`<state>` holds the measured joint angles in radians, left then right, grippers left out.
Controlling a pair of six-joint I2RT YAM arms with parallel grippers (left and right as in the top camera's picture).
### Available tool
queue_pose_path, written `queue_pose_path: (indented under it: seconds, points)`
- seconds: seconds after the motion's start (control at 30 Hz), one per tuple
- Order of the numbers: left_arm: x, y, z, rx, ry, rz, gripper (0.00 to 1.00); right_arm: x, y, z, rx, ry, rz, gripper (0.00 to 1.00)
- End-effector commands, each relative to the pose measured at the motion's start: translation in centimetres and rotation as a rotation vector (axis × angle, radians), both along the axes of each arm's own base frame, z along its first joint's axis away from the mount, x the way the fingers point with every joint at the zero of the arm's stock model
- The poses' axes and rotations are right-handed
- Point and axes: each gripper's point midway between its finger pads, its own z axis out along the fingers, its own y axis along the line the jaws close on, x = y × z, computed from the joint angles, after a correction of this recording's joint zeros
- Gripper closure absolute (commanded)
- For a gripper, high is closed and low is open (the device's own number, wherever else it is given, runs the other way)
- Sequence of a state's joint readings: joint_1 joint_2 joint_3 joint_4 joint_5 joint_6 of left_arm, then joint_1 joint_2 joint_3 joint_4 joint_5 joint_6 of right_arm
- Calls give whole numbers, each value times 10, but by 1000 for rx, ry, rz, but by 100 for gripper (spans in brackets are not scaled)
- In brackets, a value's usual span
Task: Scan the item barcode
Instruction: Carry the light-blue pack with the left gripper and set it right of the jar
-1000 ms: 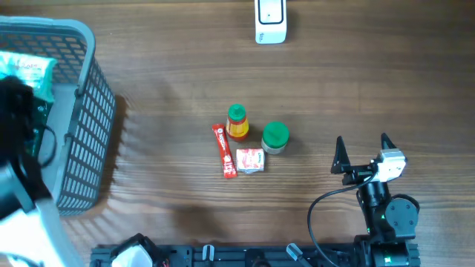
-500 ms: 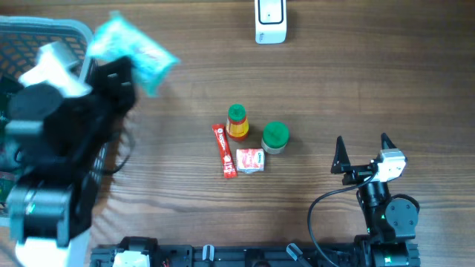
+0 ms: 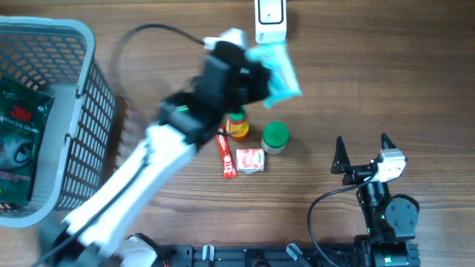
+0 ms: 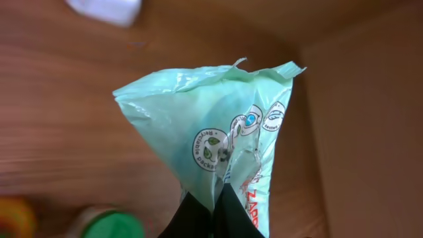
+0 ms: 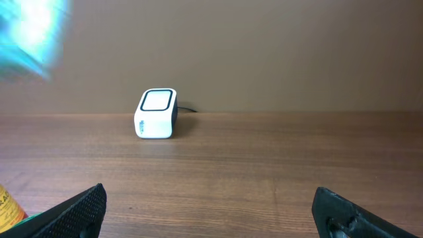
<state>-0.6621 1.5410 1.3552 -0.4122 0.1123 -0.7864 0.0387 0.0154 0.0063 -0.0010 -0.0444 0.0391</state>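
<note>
I need to set the pale teal plastic packet, now just below the white barcode scanner, on the bare table [image 3: 299, 142] by the green-lidded jar, opposite the yellow bottle, with my left gripper.
My left gripper [image 3: 261, 74] is shut on a pale teal plastic packet [image 3: 277, 67], holding it in the air just below the white barcode scanner [image 3: 270, 20] at the table's far edge. In the left wrist view the packet [image 4: 218, 125] fans out above the closed black fingertips [image 4: 198, 215], printed side showing, with a corner of the scanner [image 4: 106, 8] at the top left. My right gripper [image 3: 364, 152] rests near the front right, open and holding nothing. The right wrist view shows the scanner [image 5: 156, 114] straight ahead and the blurred packet [image 5: 33, 30] at the top left.
A grey mesh basket [image 3: 82, 119] stands at the left with a dark green package [image 3: 18, 141] inside. At mid-table sit a yellow bottle with a green cap [image 3: 237, 123], a green-lidded jar [image 3: 275, 136], a red stick pack [image 3: 224, 150] and a small box [image 3: 250, 160].
My left arm has swung out of the basket and across to the right, carrying the teal packet to just below the scanner. The right arm has not moved.
</note>
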Motion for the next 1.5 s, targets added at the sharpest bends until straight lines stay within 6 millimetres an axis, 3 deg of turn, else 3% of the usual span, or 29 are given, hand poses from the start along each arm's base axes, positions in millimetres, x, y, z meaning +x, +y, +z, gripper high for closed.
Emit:
queue_pose_path:
  seconds: [0.0, 0.13, 0.33, 0.53, 0.73, 0.9, 1.27, 1.4, 1.47]
  points:
    - [-8, -48, -45, 56, 25, -93, 96, -1, 2, 2, -12, -10, 11, 0]
    - [-17, -79, -94, 117, 66, -139, 96, -1, 2, 2, -12, -10, 11, 0]
    - [-32, -98, -150, 206, 122, -168, 96, -1, 2, 2, -12, -10, 11, 0]
    - [-43, -103, -184, 272, 160, -182, 96, -1, 2, 2, -12, -10, 12, 0]
    - [-39, -93, -189, 313, 158, -135, 96, -1, 2, 2, -12, -10, 12, 0]
    - [-35, -60, -202, 381, 232, 63, 96, -1, 2, 2, -12, -10, 11, 0]
    - [-38, -55, -205, 405, 245, 68, 95, -1, 2, 2, -12, -10, 12, 0]
    - [-38, -57, -199, 397, 234, 58, 88, -1, 2, 2, -12, -10, 11, 0]
    - [-37, -58, -186, 375, 217, 57, 78, -1, 2, 2, -12, -10, 12, 0]
